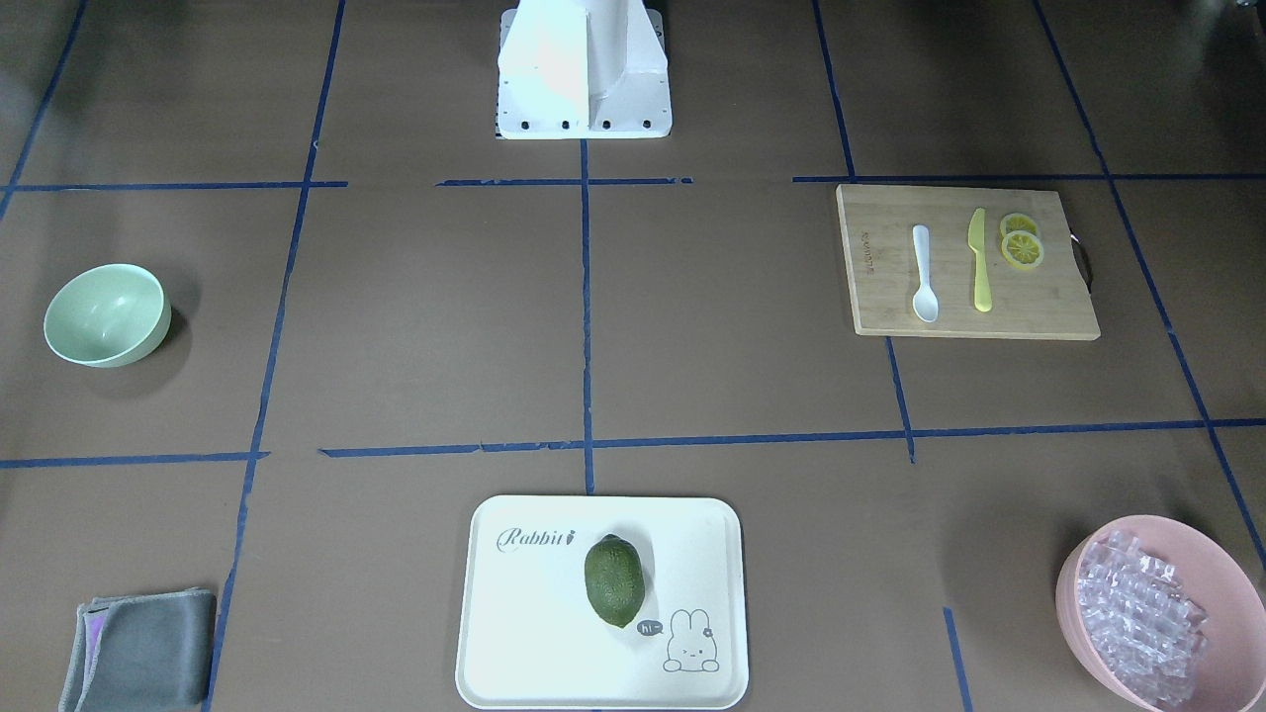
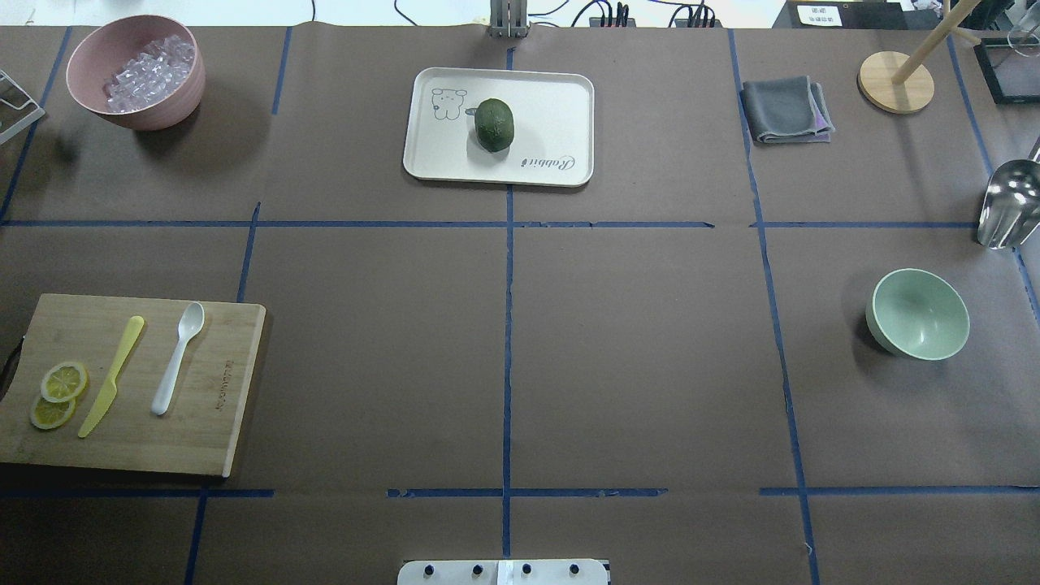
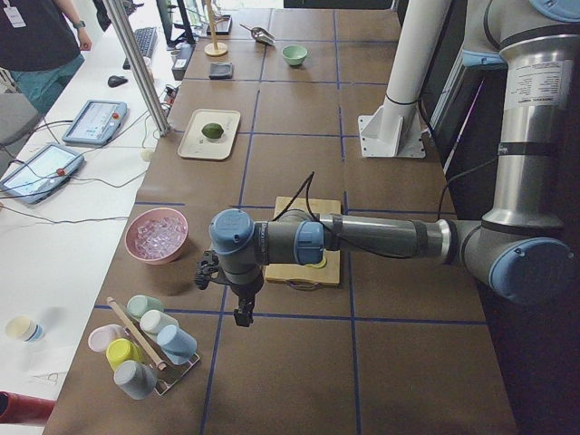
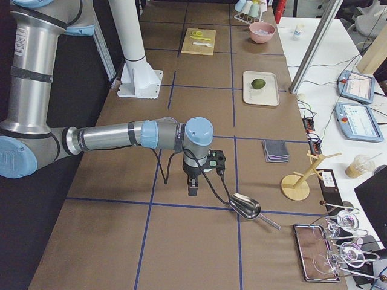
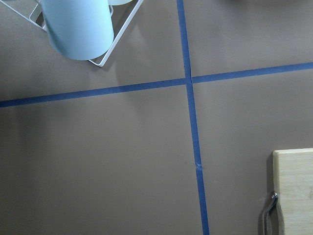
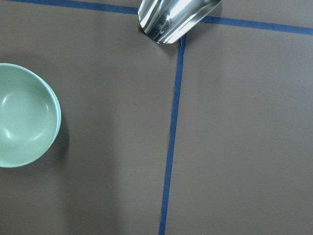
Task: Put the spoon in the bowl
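Observation:
The mint-green bowl has a side farthest from the wooden cutting board. Next, my right gripper will grab the mint-green bowl's rim point(image 1: 53, 302) point(image 6: 51, 143) on that side.
The white spoon point(image 1: 924, 272) lies on a wooden cutting board point(image 1: 1039, 311), beside a yellow-green knife point(image 1: 979, 262); the overhead view shows the spoon point(image 2: 177, 357) scoop away from the robot. The mint-green bowl point(image 1: 104, 314) stands empty at the table's other end point(image 2: 920, 314), and also shows in the right wrist view point(image 6: 24, 122). My left gripper point(image 3: 237, 304) hangs over the table beyond the board's outer end. My right gripper point(image 4: 192, 188) hangs near the bowl's end. Both show only in side views, so I cannot tell if they are open or shut.
Lemon slices point(image 1: 1022, 242) lie on the board. A pink bowl of ice cubes point(image 2: 154, 110), a white tray point(image 1: 534, 633) with a green fruit point(image 1: 613, 580), a grey cloth point(image 1: 143, 648), a metal scoop point(image 2: 1007, 203) and a cup rack point(image 3: 145, 349) stand around.

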